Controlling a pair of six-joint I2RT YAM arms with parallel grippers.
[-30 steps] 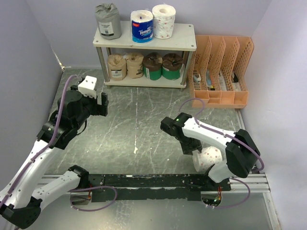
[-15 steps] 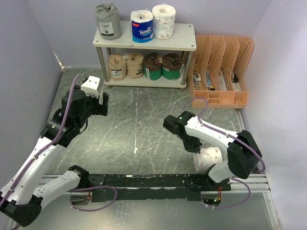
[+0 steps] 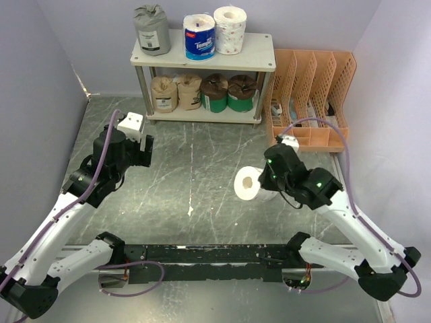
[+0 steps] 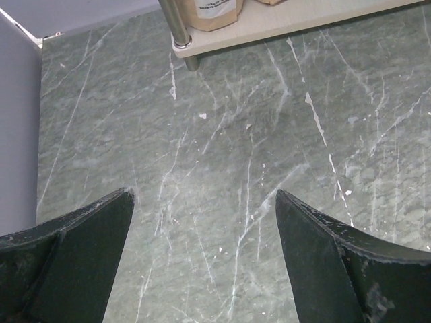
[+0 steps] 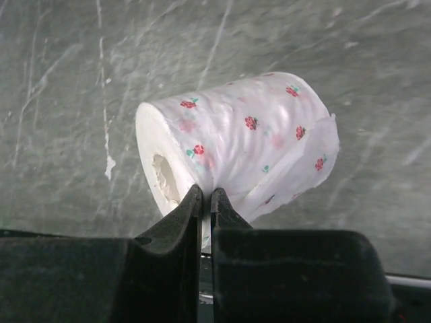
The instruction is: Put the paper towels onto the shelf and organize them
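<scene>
My right gripper is pinching the slanting paper towel roll near one end, so it should put the roll down and take its other end (image 5: pixel 322 134) before shelving it.
My right gripper (image 3: pixel 264 182) is shut on the wrapper of a white dotted paper towel roll (image 3: pixel 248 184) and holds it above the table's middle; in the right wrist view the roll (image 5: pixel 236 138) lies sideways, pinched at its edge between the fingertips (image 5: pixel 190 202). My left gripper (image 3: pixel 144 149) is open and empty over the table left of the shelf (image 3: pixel 259 62). The top board holds a grey roll (image 3: pixel 152 29), a blue-and-white packaged roll (image 3: pixel 199 37) and a white dotted roll (image 3: pixel 230 29). The lower board holds two tan rolls (image 3: pixel 176 92) and two brown-and-green rolls (image 3: pixel 228 93).
An orange perforated file organizer (image 3: pixel 310 101) stands right of the shelf. A shelf leg (image 4: pixel 177 27) and lower board show at the top of the left wrist view. Grey walls close in on left, back and right. A black rail (image 3: pixel 202 256) runs along the near edge.
My right gripper has lifted the white dotted roll from the near right of the table and carried it up and left toward the middle. My left arm drew back slightly.
</scene>
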